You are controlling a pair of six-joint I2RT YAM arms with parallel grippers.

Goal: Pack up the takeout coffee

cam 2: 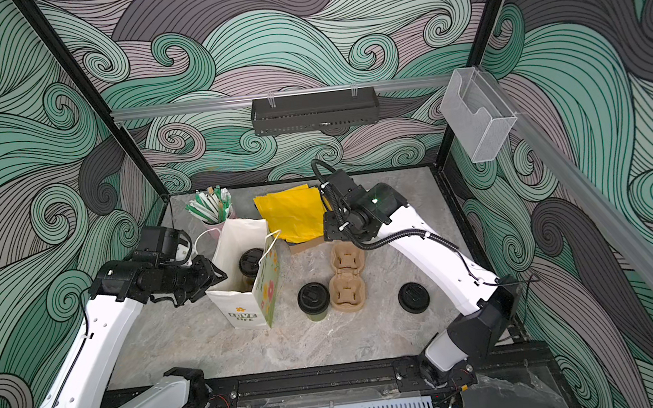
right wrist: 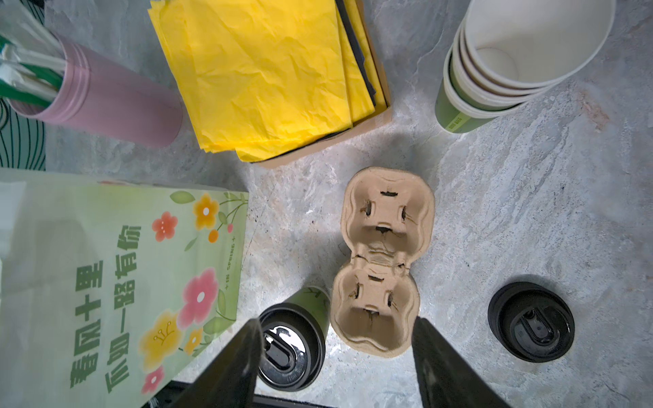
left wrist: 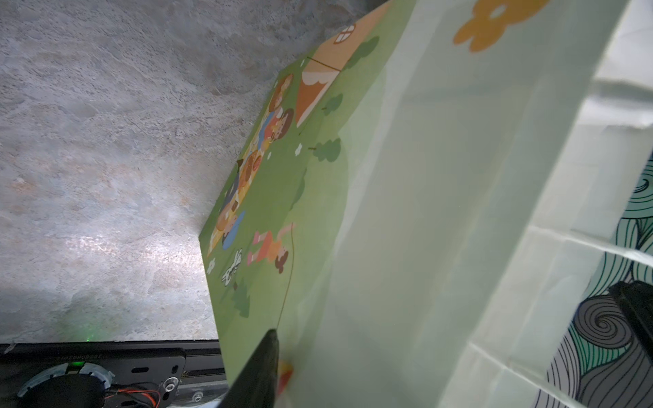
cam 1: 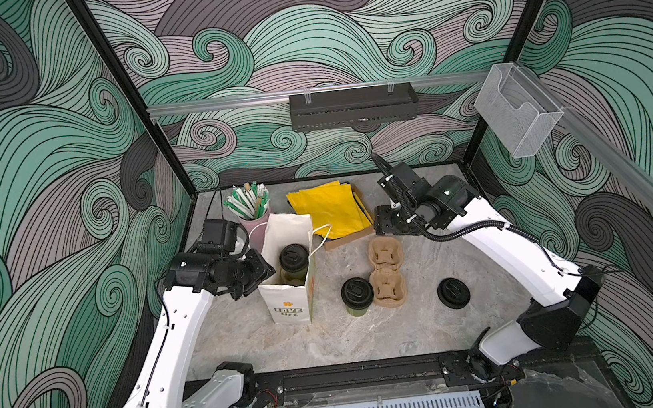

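Observation:
I should back my left gripper off from the paper bag's front corner, since it is away from the near handle, and take that handle by its loop [cam 2: 198, 239].
One takeout coffee [cam 1: 293, 259], a green cup with a black sip lid, stands inside the open paper bag [cam 1: 288, 305] in both top views. A second lidded green cup [cam 1: 357, 293] stands on the table beside the cardboard cup carrier [cam 1: 387, 277]. My left gripper [cam 1: 260, 277] is at the bag's left wall. In the left wrist view only one of its part-open fingers [left wrist: 261, 367] shows, at the bag's printed wall [left wrist: 424, 176]. My right gripper [right wrist: 336, 321] hangs open and empty above the carrier [right wrist: 383, 261] and the table cup [right wrist: 291, 349].
A loose black lid [cam 1: 453, 293] lies right of the carrier. Yellow napkins [cam 1: 329, 209] in a shallow box and a pink holder of straws [cam 1: 253, 217] sit at the back. A stack of lidless green cups [right wrist: 512, 70] shows in the right wrist view.

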